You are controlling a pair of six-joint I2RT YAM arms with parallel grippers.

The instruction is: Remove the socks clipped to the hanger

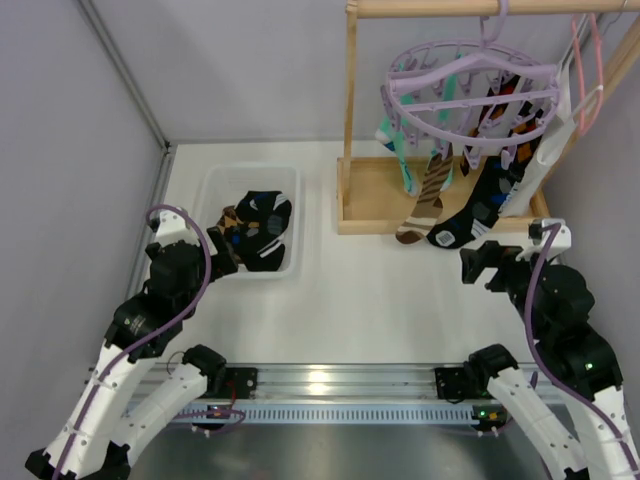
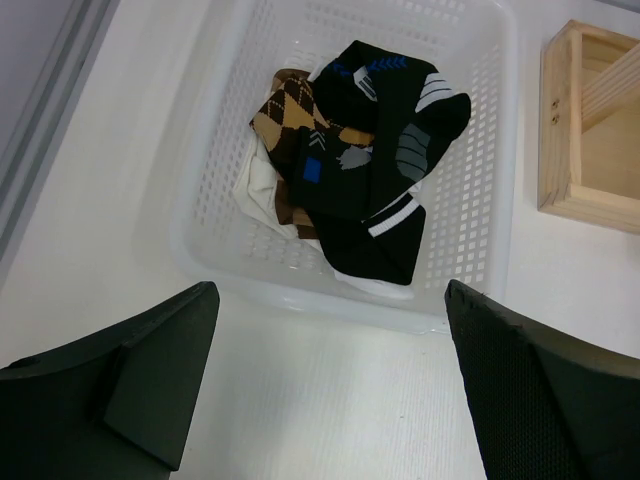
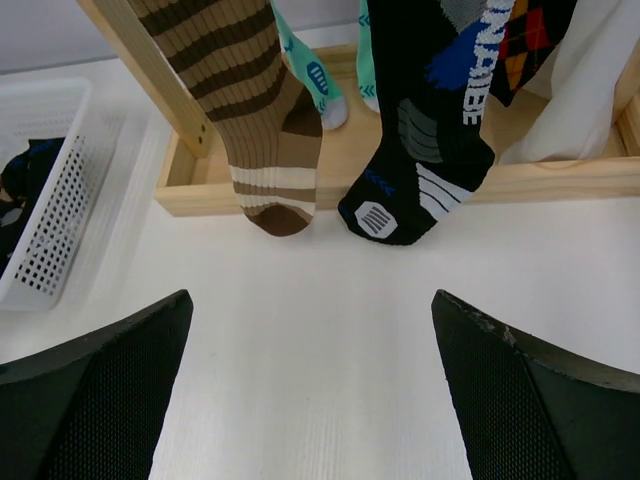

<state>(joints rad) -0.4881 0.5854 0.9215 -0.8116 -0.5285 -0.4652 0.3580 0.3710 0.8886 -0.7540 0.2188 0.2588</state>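
Note:
I need to close my right gripper on the foot (image 1: 424,212) (image 3: 271,158) of the brown-tan striped sock, at a spot just below the sock's dark heel.
The lavender ring hanger (image 1: 470,75) hangs from the wooden rack's top bar. Clipped to it are a teal sock (image 1: 400,150), a brown-tan striped sock (image 1: 428,195), a black patched sock (image 1: 470,210) and an argyle sock (image 1: 505,110). In the right wrist view the striped sock (image 3: 255,130) and the black sock (image 3: 430,150) dangle over the rack base. My right gripper (image 3: 311,310) is open and empty, high over the table in front of them. My left gripper (image 2: 330,300) is open and empty just before the white basket (image 2: 300,295), which holds several loose socks (image 2: 360,170).
The wooden rack frame (image 1: 350,130) and its tray base (image 3: 520,180) stand at the back right. A white cloth (image 1: 545,150) and a pink wire hanger (image 1: 585,70) hang at the rack's right end. The basket (image 1: 215,190) sits at the left.

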